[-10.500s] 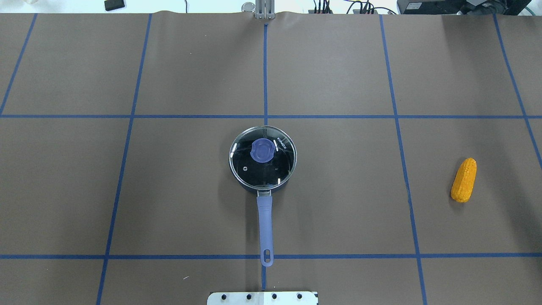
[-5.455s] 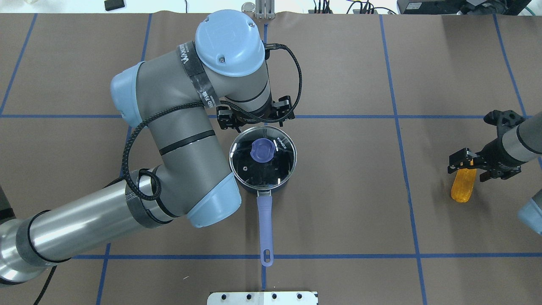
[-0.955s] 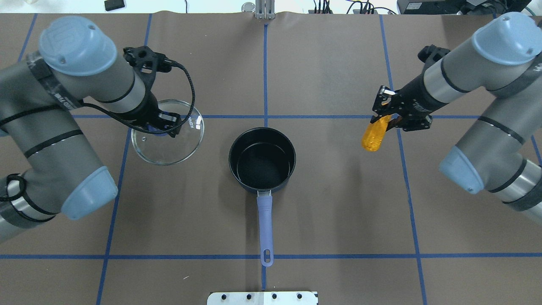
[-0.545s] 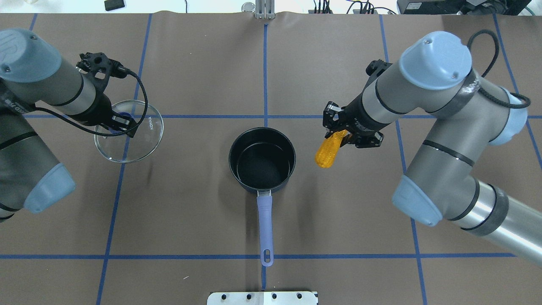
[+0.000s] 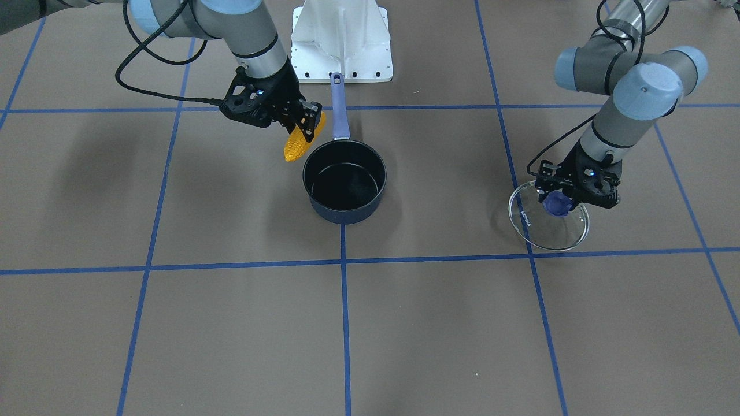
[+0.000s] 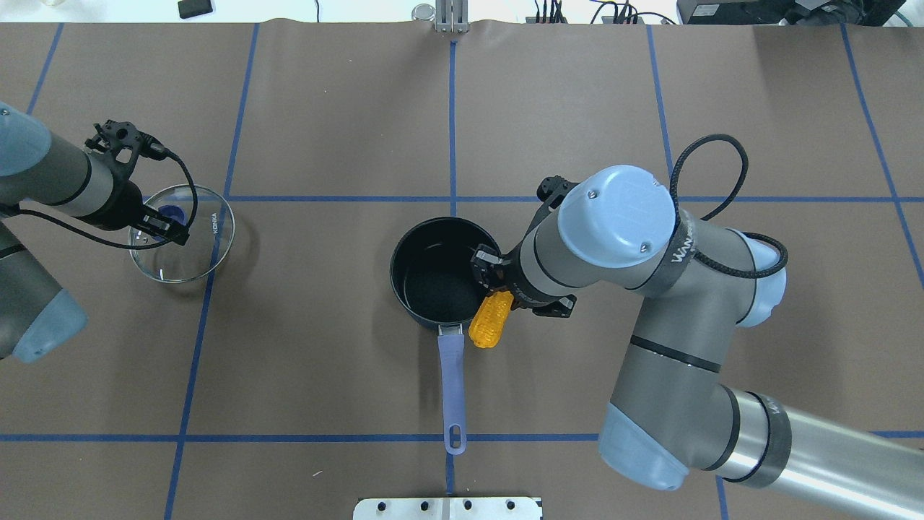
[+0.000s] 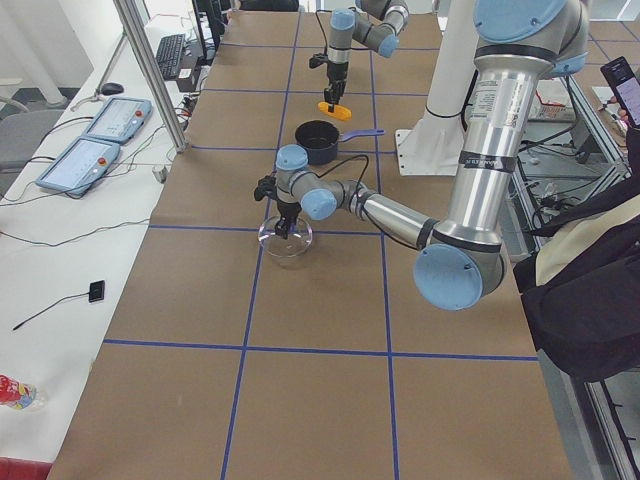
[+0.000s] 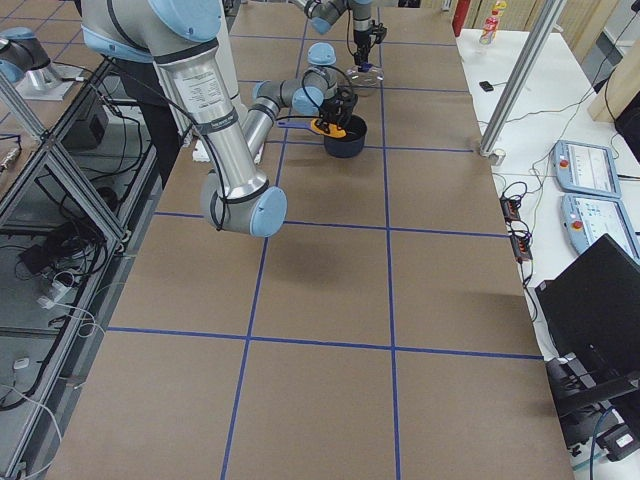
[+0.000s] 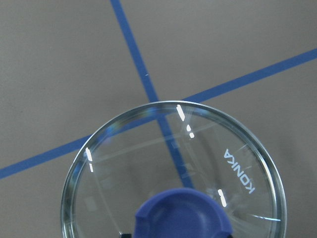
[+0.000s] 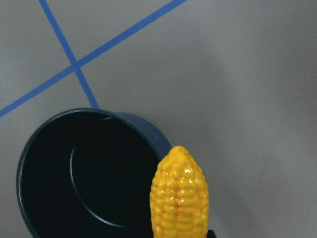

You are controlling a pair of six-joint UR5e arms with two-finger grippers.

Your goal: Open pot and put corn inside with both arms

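Observation:
My right gripper is to let go of the corn, now roughly level just above the pot's rim, from above the opening of the open dark navy pot (image 5: pixel 331 179) (image 10: pixel 105 167).
The dark navy pot (image 6: pixel 433 282) stands open at the table's middle, with its periwinkle handle (image 6: pixel 452 383) pointing at the robot. It also shows in the front view (image 5: pixel 344 214) and the right wrist view (image 10: pixel 84 178). My right gripper (image 6: pixel 514 292) is shut on the orange-yellow corn (image 6: pixel 491 321). It holds the corn roughly level, just above the pot's right rim near the handle root (image 5: pixel 296 144) (image 10: pixel 179 198). My left gripper (image 6: pixel 164 220) is shut on the blue knob (image 9: pixel 183 215) of the glass lid (image 6: pixel 184 242). It holds the lid low over the table at the far left (image 5: pixel 549 228).
Blue tape lines grid the brown table. The white robot base plate (image 6: pixel 447 508) is at the near edge, right behind the pot handle. A person (image 7: pixel 600 250) sits beside the robot in the exterior left view. Control tablets (image 7: pixel 95 140) lie on a side table.
My right arm has carried the corn left and nearer, from right of the pot to its right rim. My left arm has carried the lid further left.

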